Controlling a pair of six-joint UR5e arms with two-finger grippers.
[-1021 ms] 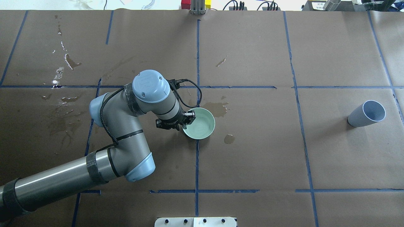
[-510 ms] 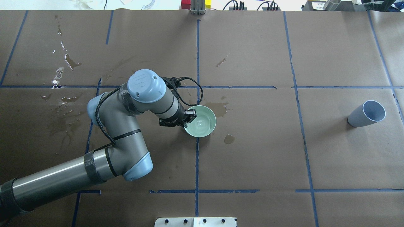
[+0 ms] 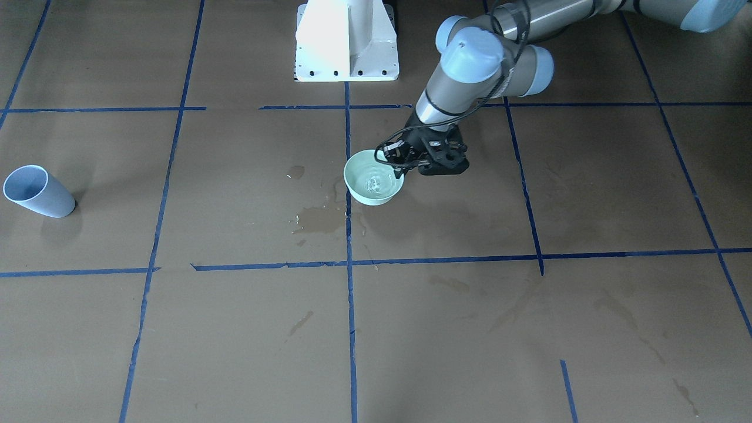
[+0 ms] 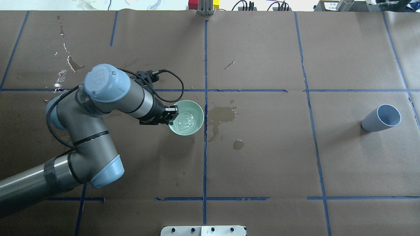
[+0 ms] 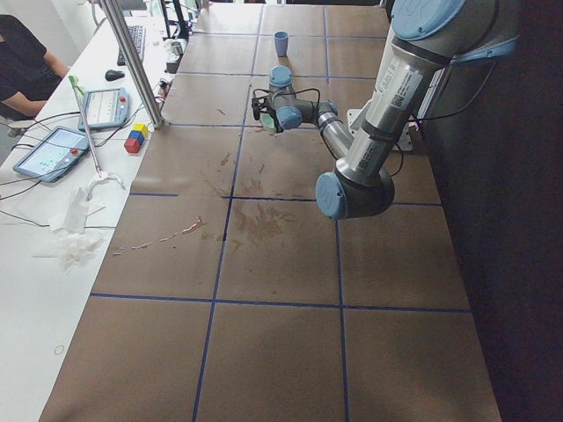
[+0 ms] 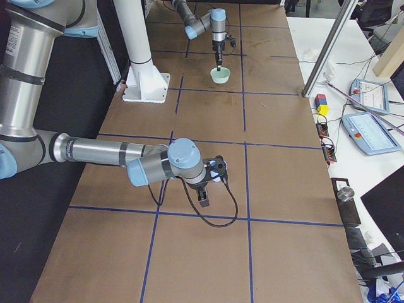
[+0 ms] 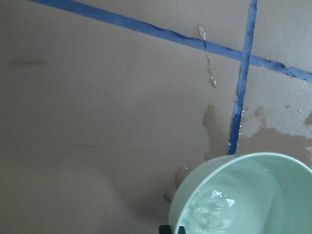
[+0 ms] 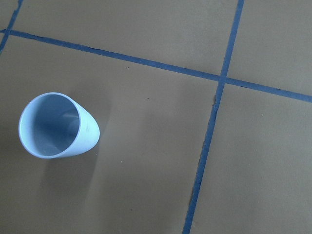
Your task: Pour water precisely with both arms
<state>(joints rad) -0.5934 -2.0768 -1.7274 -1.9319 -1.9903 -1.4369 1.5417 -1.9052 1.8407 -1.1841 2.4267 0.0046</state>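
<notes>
Next, I release the pale green bowl with my left gripper between the two slanted blue tape lines (image 3: pixel 617 187) farthest from the cup.
My left gripper (image 4: pixel 170 115) is shut on the near-left rim of a pale green bowl (image 4: pixel 186 118), just left of the centre tape line. The bowl holds a shallow pool of rippling water (image 7: pixel 209 214). It also shows in the front-facing view (image 3: pixel 373 177), where the left gripper (image 3: pixel 405 161) pinches its rim. A blue-grey cup (image 4: pixel 382 118) stands alone at the far right, seen from above in the right wrist view (image 8: pixel 57 126). My right gripper (image 6: pixel 205 192) shows only in the exterior right view, high above the paper, and I cannot tell if it is open or shut.
Brown paper with blue tape lines (image 4: pixel 205 98) covers the table. Wet patches lie right of the bowl (image 4: pixel 223 113) (image 4: pixel 238 144) and at the far left (image 4: pixel 65 118). The white pedestal (image 3: pixel 346 41) stands at the robot's side. Tablets and blocks (image 5: pixel 134 138) lie beyond the far edge.
My left arm has swung to the left and carried the bowl across the centre tape line. The water in it now ripples. The cup has not moved.
</notes>
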